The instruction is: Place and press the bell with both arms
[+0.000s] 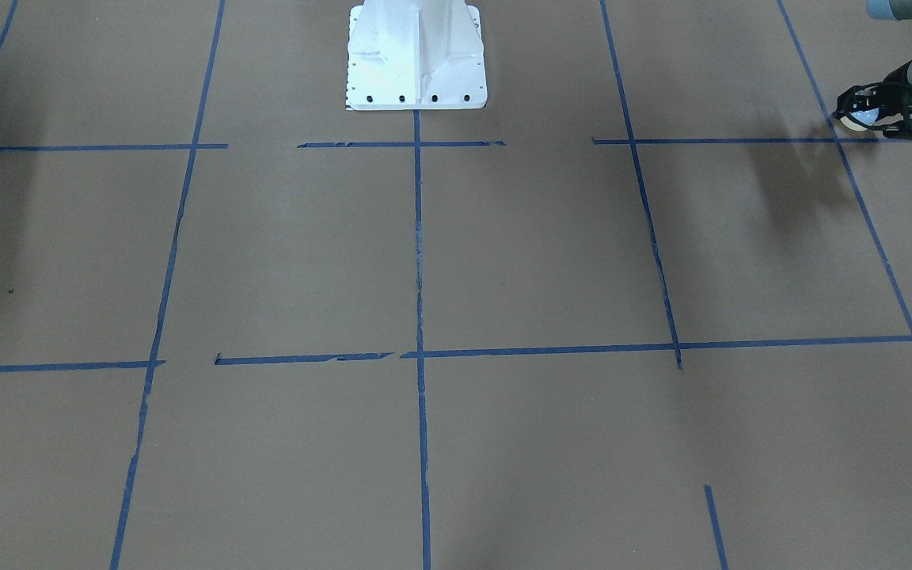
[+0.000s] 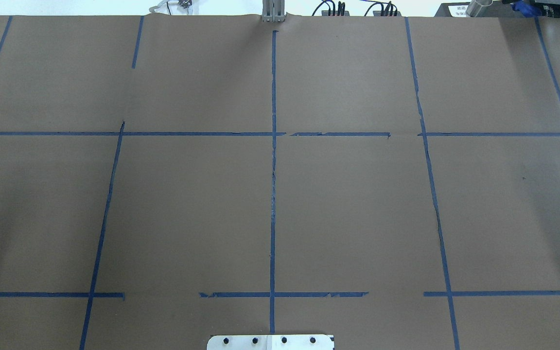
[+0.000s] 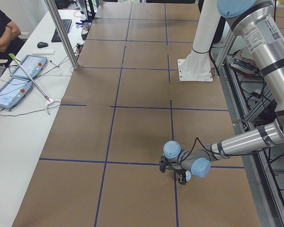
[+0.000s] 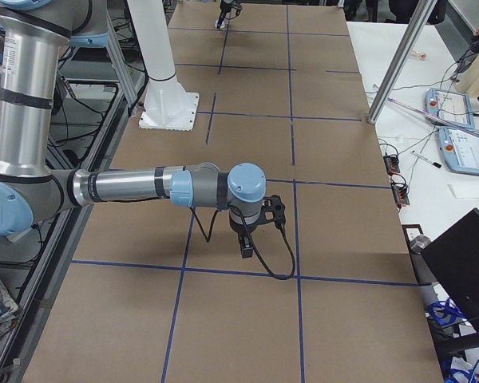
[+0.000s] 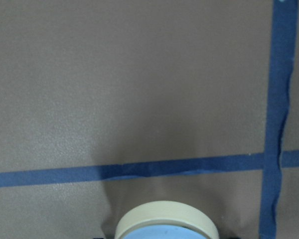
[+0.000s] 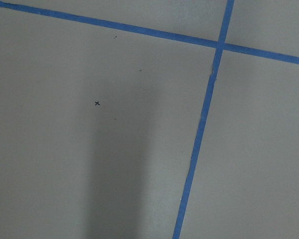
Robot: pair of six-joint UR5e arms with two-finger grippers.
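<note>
Next, my left gripper lets go of the bell on the pedestal's blue tape line (image 1: 416, 301), just short of the line's farther crossing.
The bell (image 1: 854, 119), light blue with a cream rim, sits between the fingers of my left gripper (image 1: 864, 115) at the table's far left end, low over a blue tape crossing. In the left wrist view the bell (image 5: 166, 222) fills the bottom edge, close to the paper. The exterior left view shows the same gripper (image 3: 181, 178) low over the table. My right gripper (image 4: 247, 242) hangs high above the table near one end, seen only from the side. The right wrist view shows only paper and tape.
The table is covered in brown paper (image 2: 358, 214) with a grid of blue tape lines (image 2: 273, 194). The white pedestal (image 1: 416, 55) is bolted at the robot's side. Tablets (image 3: 19, 75) and cables lie on the white bench beyond the far edge.
</note>
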